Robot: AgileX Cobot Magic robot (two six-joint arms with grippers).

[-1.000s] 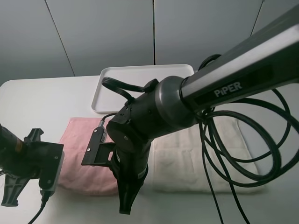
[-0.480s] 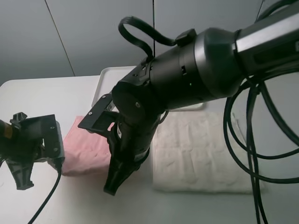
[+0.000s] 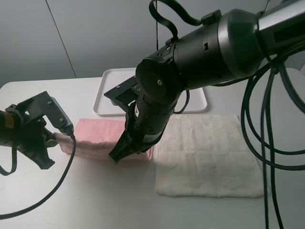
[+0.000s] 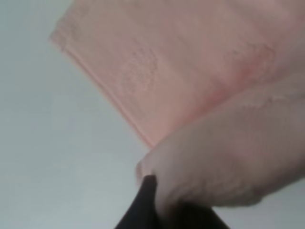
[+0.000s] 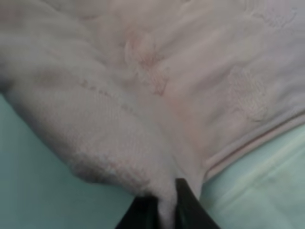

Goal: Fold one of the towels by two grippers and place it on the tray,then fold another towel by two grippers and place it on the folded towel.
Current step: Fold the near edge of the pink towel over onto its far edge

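I should release the pink towel's near corner from my right gripper onto its far corner (image 3: 153, 119), between the tray and the cream towel.
The pale pink towel (image 3: 95, 136) lies left of centre, with its near edge raised and doubled over toward the far edge. My left gripper (image 3: 49, 158) is shut on the towel's left near corner. My right gripper (image 3: 116, 156) reaches across the middle and is shut on its right near corner. In the left wrist view a bulge of pink towel (image 4: 200, 95) rises from the dark fingertips (image 4: 147, 202). The right wrist view shows pink towel (image 5: 143, 71) bunched between the fingertips (image 5: 183, 202). The cream towel (image 3: 205, 157) lies flat to the right. The white tray (image 3: 107, 93) stands behind, partly hidden by the right arm.
The big right arm (image 3: 200, 52) and its loops of black cable (image 3: 257, 119) hang over the tray and the cream towel. A cable (image 3: 43, 200) trails from the left arm across the near left of the white table (image 3: 28, 95).
Both grippers have carried the pink towel's near edge up and away toward the tray, folding the towel over itself. The right arm has risen and swung back.
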